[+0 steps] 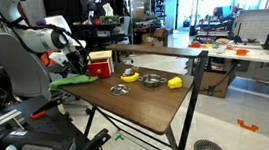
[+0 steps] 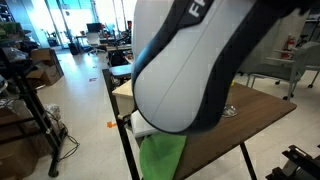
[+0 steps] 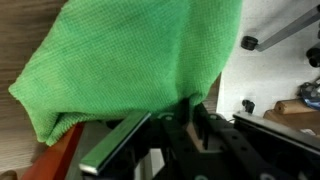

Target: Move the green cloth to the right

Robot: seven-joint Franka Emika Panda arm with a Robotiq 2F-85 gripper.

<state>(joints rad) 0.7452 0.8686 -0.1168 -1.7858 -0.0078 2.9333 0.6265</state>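
Observation:
Next, the gripper releases the green cloth on the brown table's near edge (image 1: 99, 96), beside the small metal dish.
The green cloth (image 3: 140, 55) fills most of the wrist view, draped from my gripper (image 3: 190, 108), whose fingers are shut on its lower edge. In an exterior view the green cloth (image 1: 75, 79) hangs over the left edge of the brown table (image 1: 138, 105), with my gripper (image 1: 73, 59) just above it. In an exterior view the robot arm (image 2: 190, 60) blocks most of the picture; the green cloth (image 2: 160, 155) hangs off the table's near edge below it.
On the table stand a red box (image 1: 99, 65), a yellow item (image 1: 129, 74), a metal bowl (image 1: 152, 80), a second yellow item (image 1: 175, 82) and a small metal dish (image 1: 119, 89). Lab benches and equipment stand around; floor lies beyond the table edge.

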